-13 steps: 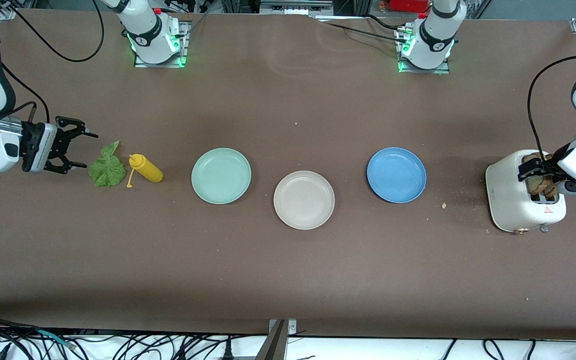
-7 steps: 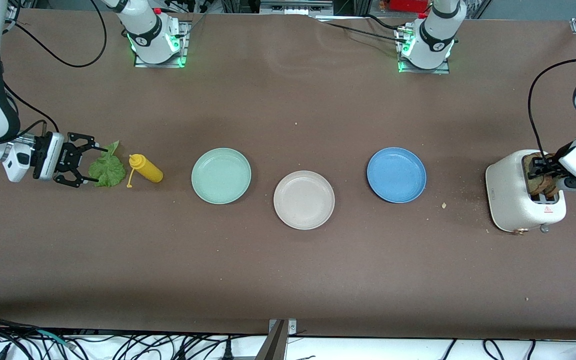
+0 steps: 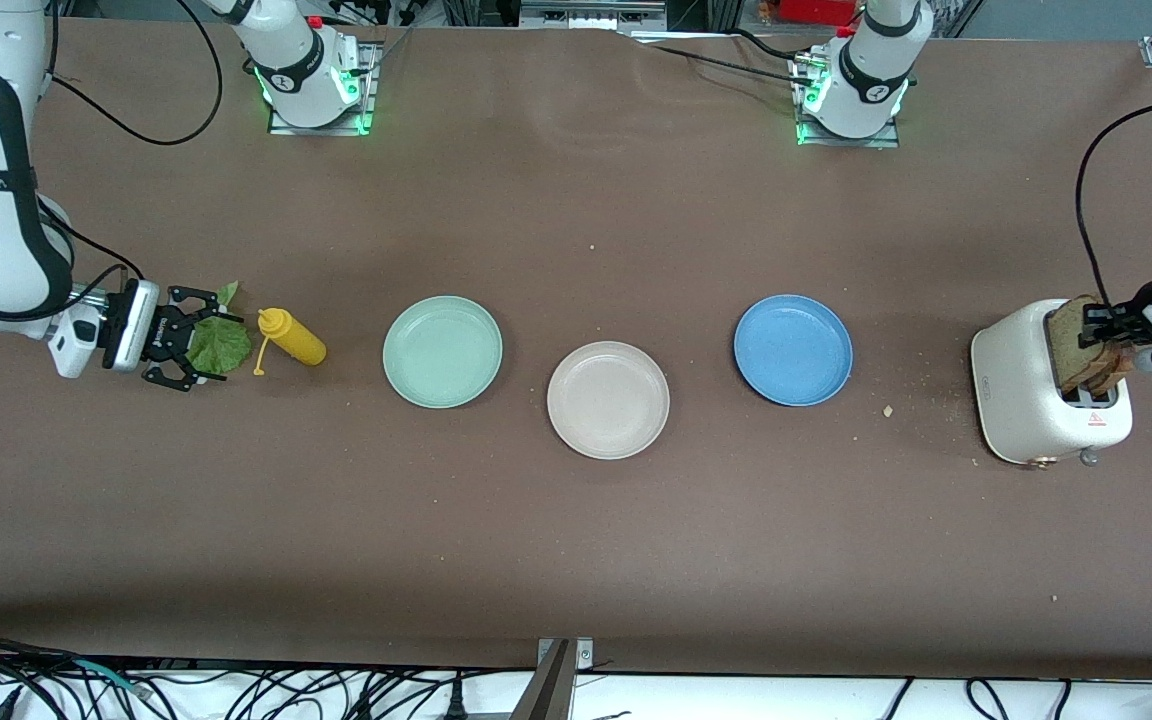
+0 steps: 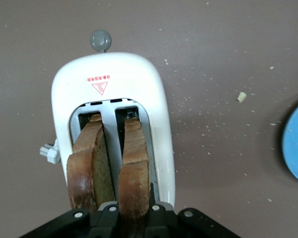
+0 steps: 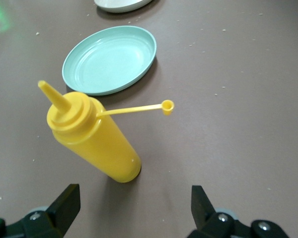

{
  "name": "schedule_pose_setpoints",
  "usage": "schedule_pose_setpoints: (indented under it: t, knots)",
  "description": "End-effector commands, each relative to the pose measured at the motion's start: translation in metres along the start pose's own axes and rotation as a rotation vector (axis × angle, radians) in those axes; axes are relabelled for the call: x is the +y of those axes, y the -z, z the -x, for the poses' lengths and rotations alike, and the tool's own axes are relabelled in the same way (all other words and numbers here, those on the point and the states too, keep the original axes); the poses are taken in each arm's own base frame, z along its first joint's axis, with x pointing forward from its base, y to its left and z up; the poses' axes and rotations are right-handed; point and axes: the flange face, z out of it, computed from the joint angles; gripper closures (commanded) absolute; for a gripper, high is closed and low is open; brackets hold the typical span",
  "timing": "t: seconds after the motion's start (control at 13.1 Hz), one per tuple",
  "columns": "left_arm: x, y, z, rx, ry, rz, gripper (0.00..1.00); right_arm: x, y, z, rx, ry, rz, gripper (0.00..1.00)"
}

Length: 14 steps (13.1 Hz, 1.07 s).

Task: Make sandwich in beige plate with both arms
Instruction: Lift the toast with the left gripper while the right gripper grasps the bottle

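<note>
The yellow squeeze bottle is next for my right gripper, which should move to it and close around the middle of the bottle's body (image 3: 297,340) (image 5: 105,150), below its dangling cap's strap.
The beige plate (image 3: 608,400) lies bare between a mint-green and a blue plate; its rim (image 5: 121,4) shows in the right wrist view. Two brown-crusted bread slices stand in the white toaster (image 3: 1021,400) at the left arm's end. My left gripper (image 3: 1099,322) is shut on the slice (image 4: 134,163) toward the blue plate; the other slice (image 4: 89,163) stands beside it. The green lettuce leaf (image 3: 221,345) lies flat at the right arm's end. My right gripper (image 3: 196,340) is low at the leaf, open, its fingers (image 5: 64,203) spread wide with only bare table between them.
A yellow squeeze bottle (image 3: 294,338) stands upright just past the lettuce, its cap dangling on a strap (image 5: 139,108). The mint-green plate (image 3: 442,351) and blue plate (image 3: 793,350) flank the beige one. Crumbs (image 3: 887,410) dot the table beside the toaster.
My left gripper has shut on a bread slice in the toaster. My right gripper has come down and moved along the table to the lettuce, still open.
</note>
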Motion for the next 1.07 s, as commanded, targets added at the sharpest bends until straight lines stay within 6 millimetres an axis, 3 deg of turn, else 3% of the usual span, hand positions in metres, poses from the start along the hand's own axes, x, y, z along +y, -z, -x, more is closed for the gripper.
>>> schedule_pose_setpoints:
  t: [0.0,0.23,0.61,0.99]
  knots:
    - [0.017,0.04,-0.009,-0.013,-0.036,0.04,1.0,-0.004,-0.015,-0.007,0.006,0.048,-0.003,0.01]
    - [0.043,0.051,-0.018,-0.036,0.095,0.171,1.0,-0.003,-0.031,-0.012,0.017,0.037,0.002,0.01]
    - [0.092,0.063,-0.034,0.01,0.069,0.343,1.0,-0.008,-0.052,0.001,0.052,0.023,-0.003,0.01]
    - [0.158,0.064,-0.048,-0.027,-0.028,0.278,1.0,-0.015,-0.059,0.005,0.054,0.029,-0.017,0.01]
